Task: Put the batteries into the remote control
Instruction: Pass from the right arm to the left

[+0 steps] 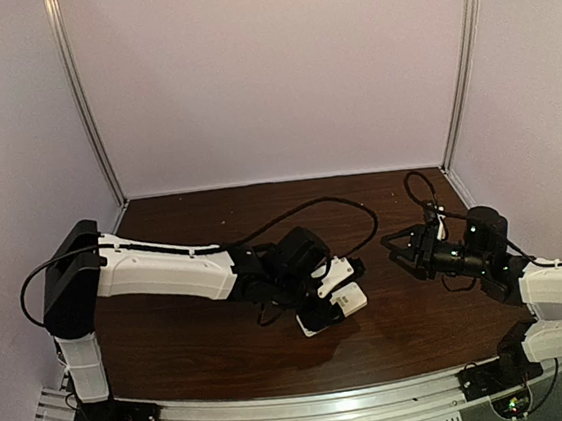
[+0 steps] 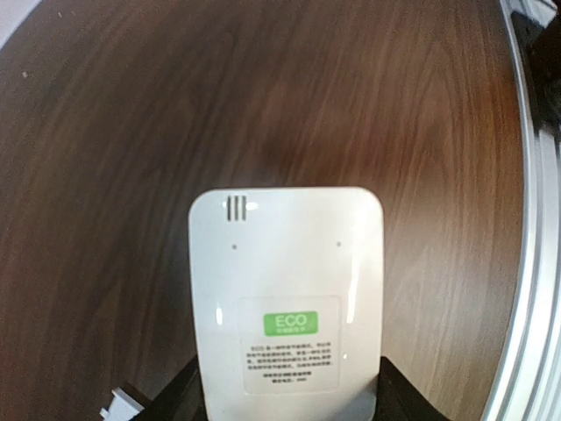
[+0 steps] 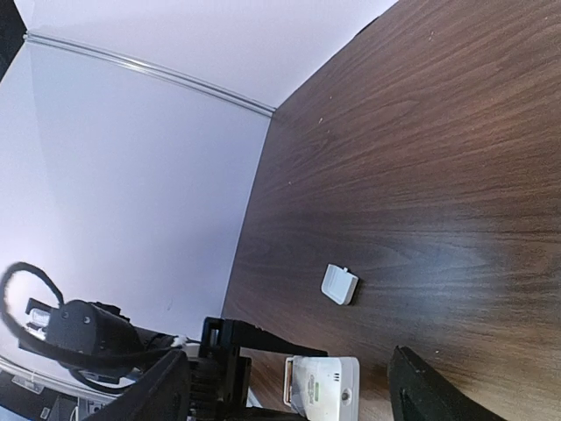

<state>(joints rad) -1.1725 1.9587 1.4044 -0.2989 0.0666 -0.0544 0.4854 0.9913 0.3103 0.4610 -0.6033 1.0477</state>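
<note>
Next, I set the remote control down with my left gripper on the dark table [image 1: 315, 329], between the white cover piece and the aluminium rail.
The remote control [image 2: 287, 298] is a white slab turned back side up, showing a green ECO label. My left gripper [image 2: 289, 395] is shut on its near end, with a dark finger [image 2: 408, 395] on each side. From above, the left gripper [image 1: 321, 305] holds the remote control [image 1: 343, 302] low over the middle of the table. My right gripper [image 1: 398, 250] stands open just right of it, nothing between its fingers [image 3: 429, 395]. The right wrist view shows the remote control [image 3: 326, 382] end on. Only a bit of the batteries shows, in the right wrist view.
A small plain white cover piece [image 3: 340, 284] lies flat on the dark wood table [image 3: 456, 175], beyond the remote. Pale walls close in the back and sides. An aluminium rail [image 1: 312, 413] runs along the near edge.
</note>
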